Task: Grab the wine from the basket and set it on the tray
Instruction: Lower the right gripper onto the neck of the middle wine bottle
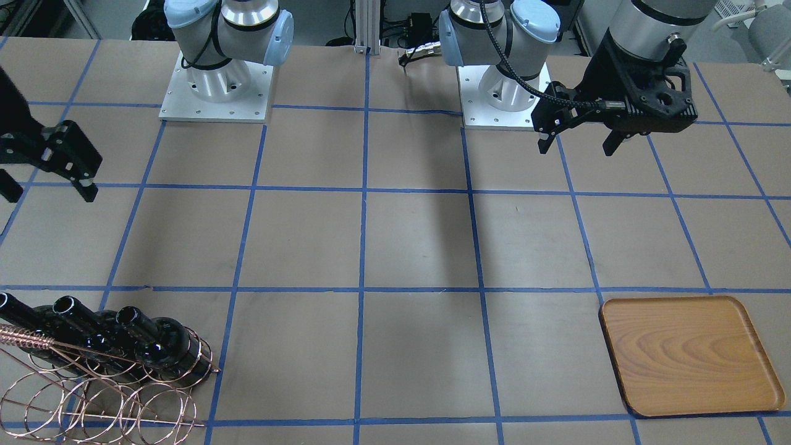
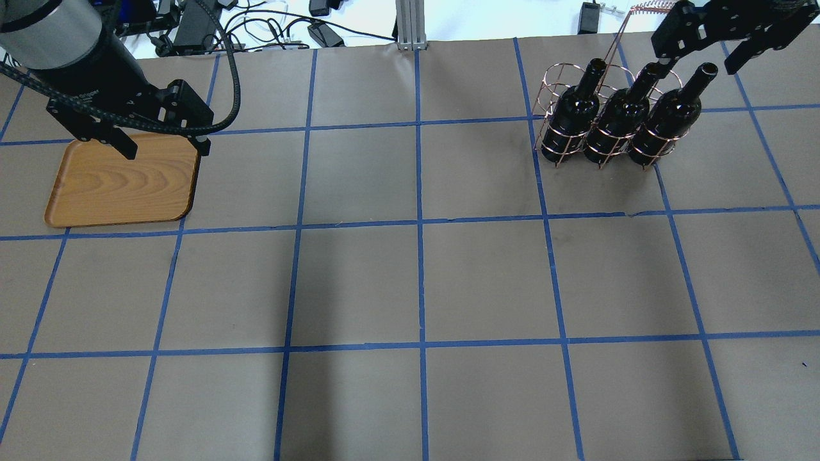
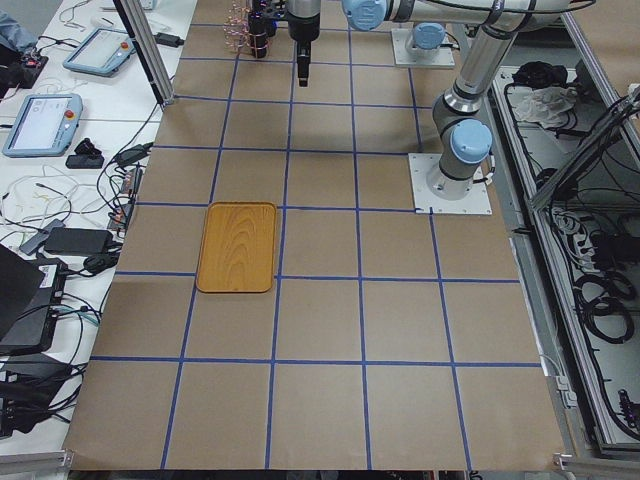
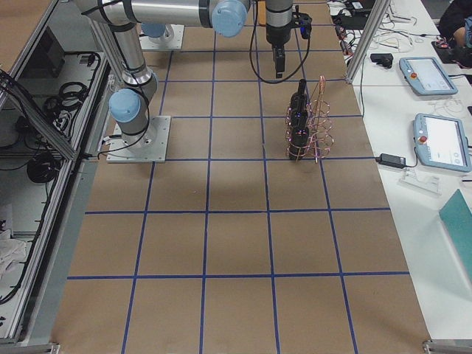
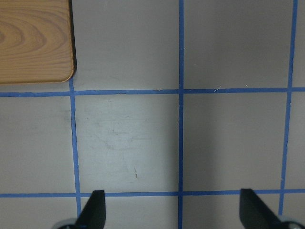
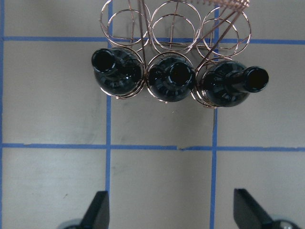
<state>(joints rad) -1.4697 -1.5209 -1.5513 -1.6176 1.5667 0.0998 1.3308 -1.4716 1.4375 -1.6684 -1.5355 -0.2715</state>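
The robot's right gripper needs to close on the neck (image 1: 77, 313) (image 6: 180, 74) of the middle wine bottle, between the other two in the copper wire basket.
Three near-black wine bottles (image 2: 573, 118) (image 2: 615, 121) (image 2: 666, 118) stand upright in one row of the copper wire basket (image 2: 549, 80) at the far right. From above they show in the right wrist view (image 6: 116, 71) (image 6: 170, 78) (image 6: 228, 86). My right gripper (image 2: 699, 64) (image 6: 174, 210) is open and empty, high above the basket and touching nothing. The wooden tray (image 2: 122, 182) (image 1: 686, 355) lies empty at the far left. My left gripper (image 2: 168, 152) (image 5: 174, 212) is open and empty, above the table by the tray's corner (image 5: 33, 40).
The basket's other row of rings (image 6: 176, 19) holds nothing, and its twisted handle (image 1: 25, 339) rises above the bottles. The brown table (image 2: 416, 282) has blue tape grid lines. The arm bases (image 1: 216, 86) (image 1: 503, 93) stand at the robot's side.
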